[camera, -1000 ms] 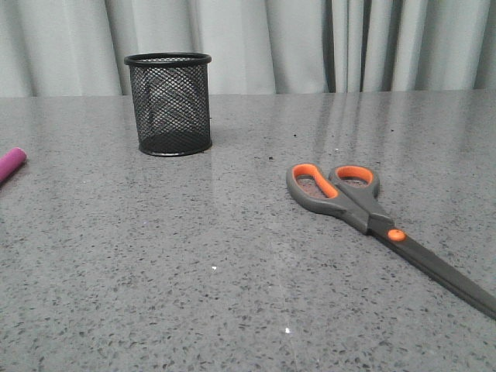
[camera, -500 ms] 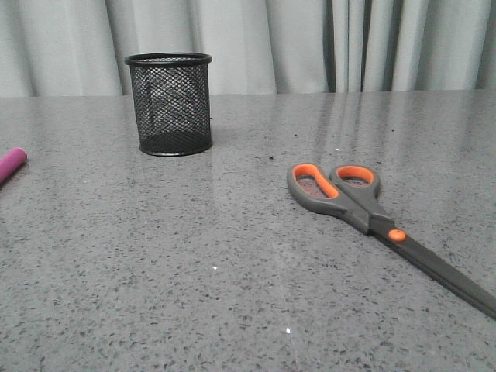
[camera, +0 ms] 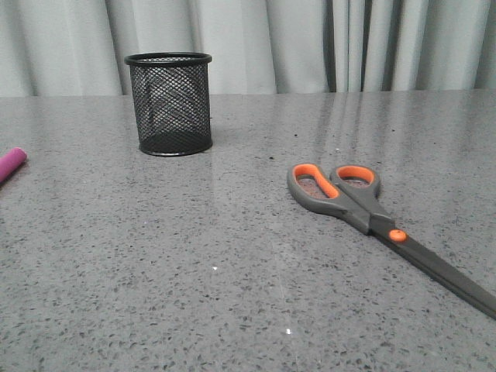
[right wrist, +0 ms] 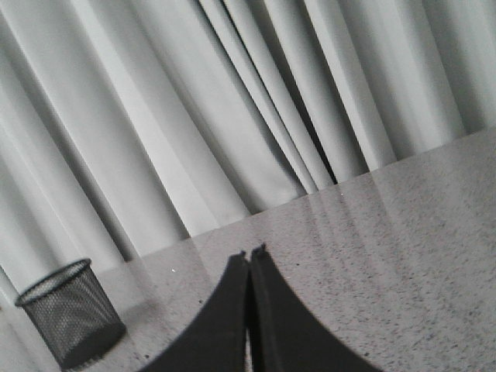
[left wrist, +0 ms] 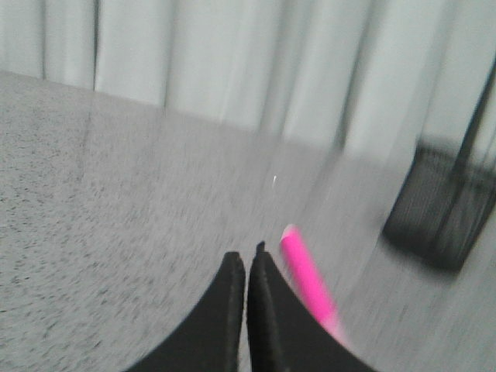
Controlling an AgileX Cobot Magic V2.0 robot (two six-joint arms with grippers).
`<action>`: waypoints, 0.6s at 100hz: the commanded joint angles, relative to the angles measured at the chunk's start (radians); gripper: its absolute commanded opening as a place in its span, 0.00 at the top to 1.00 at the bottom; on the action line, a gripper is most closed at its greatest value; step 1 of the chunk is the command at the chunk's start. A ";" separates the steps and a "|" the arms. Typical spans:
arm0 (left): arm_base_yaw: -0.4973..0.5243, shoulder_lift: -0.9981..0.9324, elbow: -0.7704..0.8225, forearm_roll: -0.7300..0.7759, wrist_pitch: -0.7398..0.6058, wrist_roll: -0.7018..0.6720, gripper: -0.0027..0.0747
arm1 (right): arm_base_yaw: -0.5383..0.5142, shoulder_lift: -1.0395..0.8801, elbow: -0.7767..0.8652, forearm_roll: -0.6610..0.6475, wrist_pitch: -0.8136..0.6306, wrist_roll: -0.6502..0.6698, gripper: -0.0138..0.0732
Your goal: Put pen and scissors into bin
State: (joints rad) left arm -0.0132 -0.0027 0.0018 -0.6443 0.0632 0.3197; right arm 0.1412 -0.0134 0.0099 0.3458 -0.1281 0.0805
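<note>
My left gripper needs to grip the magenta body of the pen (camera: pixel 8 165) (left wrist: pixel 307 273) next, just behind the end that points toward the bin.
The black mesh bin (camera: pixel 169 103) stands upright at the back left of the grey table. The scissors (camera: pixel 364 209) lie flat at the right, orange-lined handles toward the bin, blades pointing to the front right. Only the magenta end of the pen (camera: pixel 11 163) shows at the left edge of the front view. In the blurred left wrist view the pen (left wrist: pixel 308 285) lies on the table just beside my shut, empty left gripper (left wrist: pixel 246 260), with the bin (left wrist: pixel 443 208) beyond it. My right gripper (right wrist: pixel 249 256) is shut and empty above the table; the bin (right wrist: pixel 70 323) shows far off. Neither gripper shows in the front view.
Pale grey curtains (camera: pixel 310 43) hang behind the table's far edge. The speckled grey tabletop (camera: pixel 194 263) runs across the front view.
</note>
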 commanded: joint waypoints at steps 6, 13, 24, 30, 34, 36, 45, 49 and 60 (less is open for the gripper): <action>-0.001 -0.034 0.039 -0.415 -0.168 -0.013 0.99 | -0.009 -0.015 -0.018 0.032 -0.077 0.002 0.92; -0.001 -0.034 0.039 -0.599 -0.175 -0.013 0.99 | -0.009 -0.011 -0.046 0.032 -0.062 0.002 0.92; -0.002 -0.034 0.015 -0.649 -0.154 -0.011 0.98 | -0.005 0.024 -0.135 0.032 0.027 0.002 0.88; -0.002 -0.029 -0.024 -0.576 -0.085 -0.004 0.91 | -0.003 0.070 -0.196 0.028 0.100 0.002 0.78; -0.002 -0.016 -0.061 -0.514 -0.035 -0.002 0.84 | 0.000 0.105 -0.245 0.009 0.149 0.002 0.70; -0.002 -0.006 -0.082 -0.477 -0.020 -0.002 0.79 | 0.002 0.129 -0.271 0.000 0.165 0.002 0.66; -0.002 0.068 -0.181 -0.357 0.070 -0.002 0.61 | 0.002 0.252 -0.382 -0.029 0.288 -0.021 0.49; -0.002 0.128 -0.223 -0.320 0.107 -0.002 0.57 | 0.002 0.316 -0.425 -0.031 0.344 -0.039 0.46; -0.002 0.337 -0.378 -0.222 0.263 -0.002 0.57 | 0.002 0.473 -0.552 -0.031 0.491 -0.066 0.45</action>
State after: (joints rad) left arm -0.0132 0.1929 -0.2449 -0.9482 0.2271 0.3134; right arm 0.1433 0.3464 -0.4389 0.3289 0.3205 0.0459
